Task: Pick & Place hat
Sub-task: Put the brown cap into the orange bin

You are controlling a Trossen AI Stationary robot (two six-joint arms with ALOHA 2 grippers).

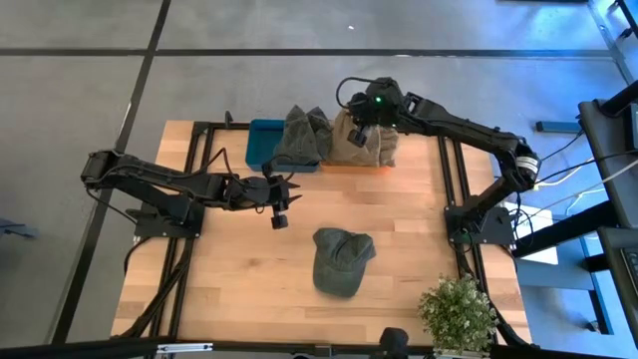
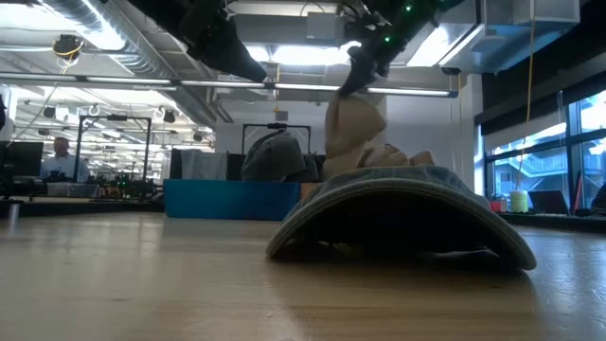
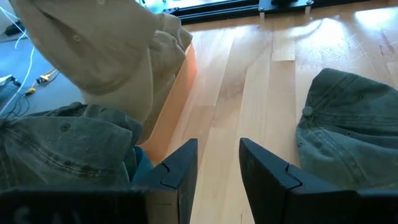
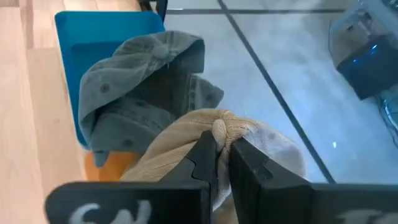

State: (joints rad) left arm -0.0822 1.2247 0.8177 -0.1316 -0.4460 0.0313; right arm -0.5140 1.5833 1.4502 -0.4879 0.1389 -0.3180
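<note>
Next, my right gripper releases the tan hat in the orange bin (image 1: 361,146) (image 4: 168,199), next to the grey-green hat.
A tan hat (image 1: 371,143) sits at the orange bin (image 3: 178,93) at the table's far edge, and my right gripper (image 4: 222,147) is shut on it from above. A grey-green hat (image 1: 302,138) lies over the blue bin (image 1: 261,143) beside it. A dark green cap (image 1: 342,261) rests crown up on the wood near the table's middle; it also shows in the low view (image 2: 407,204). My left gripper (image 3: 217,155) is open and empty above the table, between the bins and the green cap. My right gripper pinches a gathered bunch of the tan hat's cloth (image 4: 219,129) between its two fingers, at the hat's top. The fingers come from above, pointing down. In the low view the hat (image 2: 355,128) hangs below the fingers, drawn up into a peak, its lower part still down at the bin.
A potted plant (image 1: 459,314) stands at the table's near right corner. Black frame rails (image 1: 454,179) run along the table's left and right sides. Bare wood lies between the green cap and the bins.
</note>
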